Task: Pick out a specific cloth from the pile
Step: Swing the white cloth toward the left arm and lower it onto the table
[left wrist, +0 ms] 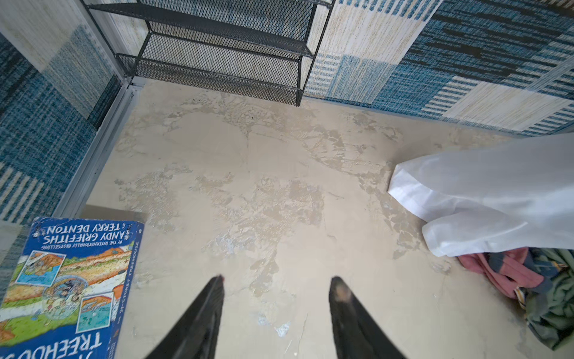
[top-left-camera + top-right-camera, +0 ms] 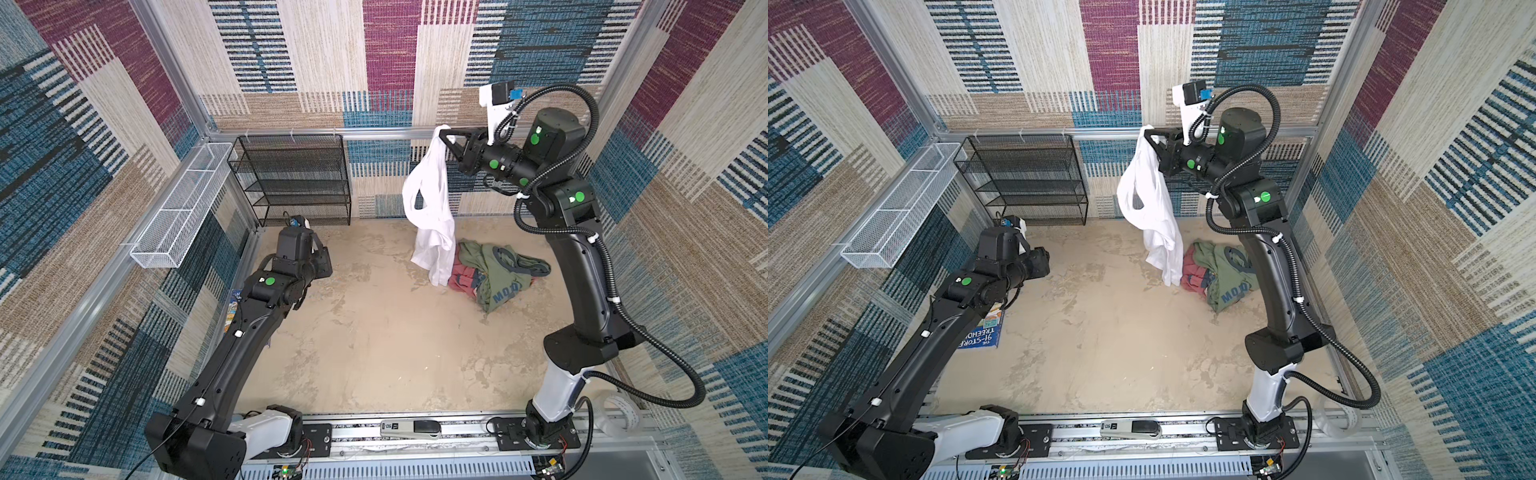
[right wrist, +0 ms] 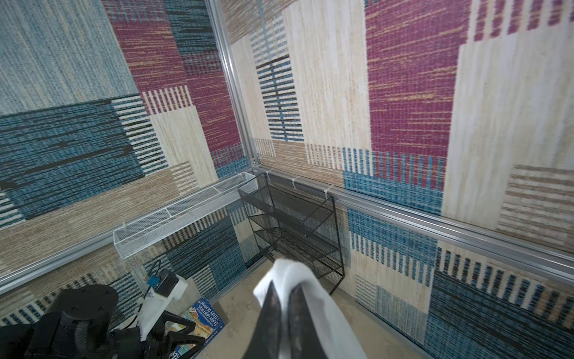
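My right gripper will let go of the white cloth on the bare floor (image 2: pixel 362 288) between the pile and my left gripper.
The white cloth (image 2: pixel 430 208) (image 2: pixel 1152 208) hangs high in the air from my right gripper (image 2: pixel 442 135) (image 2: pixel 1148 135), which is shut on its top edge. In the right wrist view the cloth (image 3: pixel 329 310) drapes over the closed right gripper (image 3: pixel 284 287). Its lower hem dangles just left of the pile (image 2: pixel 494 268) (image 2: pixel 1219 270), a heap of olive-green and red-pink clothes on the floor. My left gripper (image 2: pixel 324 262) (image 1: pixel 276 279) hovers low at the left, open and empty; the cloth (image 1: pixel 484 192) and the pile (image 1: pixel 528 279) show at the edge of its wrist view.
A black mesh shelf rack (image 2: pixel 291 178) stands against the back wall, with a white wire basket (image 2: pixel 183 208) mounted on the left wall. A blue book (image 2: pixel 984 328) (image 1: pixel 68 289) lies on the floor under the left arm.
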Robot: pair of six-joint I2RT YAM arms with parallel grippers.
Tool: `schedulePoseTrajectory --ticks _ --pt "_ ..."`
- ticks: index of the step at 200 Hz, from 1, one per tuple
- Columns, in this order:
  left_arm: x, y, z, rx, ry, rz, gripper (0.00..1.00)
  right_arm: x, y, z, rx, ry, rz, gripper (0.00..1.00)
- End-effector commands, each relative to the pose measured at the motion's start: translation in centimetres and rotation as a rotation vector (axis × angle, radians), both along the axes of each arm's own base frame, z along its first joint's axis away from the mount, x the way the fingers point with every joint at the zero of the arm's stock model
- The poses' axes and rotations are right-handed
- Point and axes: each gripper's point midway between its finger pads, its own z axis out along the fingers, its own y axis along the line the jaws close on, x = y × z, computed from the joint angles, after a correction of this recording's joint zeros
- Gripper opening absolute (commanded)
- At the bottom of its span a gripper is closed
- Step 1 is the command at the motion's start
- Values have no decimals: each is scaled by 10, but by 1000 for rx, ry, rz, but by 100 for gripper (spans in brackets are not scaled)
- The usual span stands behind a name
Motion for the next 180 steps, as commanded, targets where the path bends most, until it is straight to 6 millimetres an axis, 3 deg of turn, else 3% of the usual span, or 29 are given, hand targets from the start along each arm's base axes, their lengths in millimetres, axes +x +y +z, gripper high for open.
schedulePoseTrajectory --ticks 1,51,81,119,180 --pt "-21 12 -5 17 66 47 58 -8 22 10 26 -55 86 0" --pt "-70 36 17 35 43 100 58 -20 79 5 73 -46 275 0" --pt "-98 48 29 41 22 119 58 -24 117 -9 86 -29 351 0" --pt "-117 56 36 44 12 131 58 -36 161 -26 99 -10 438 0" --pt "-135 59 40 36 22 125 56 -33 227 -85 89 105 530 0"
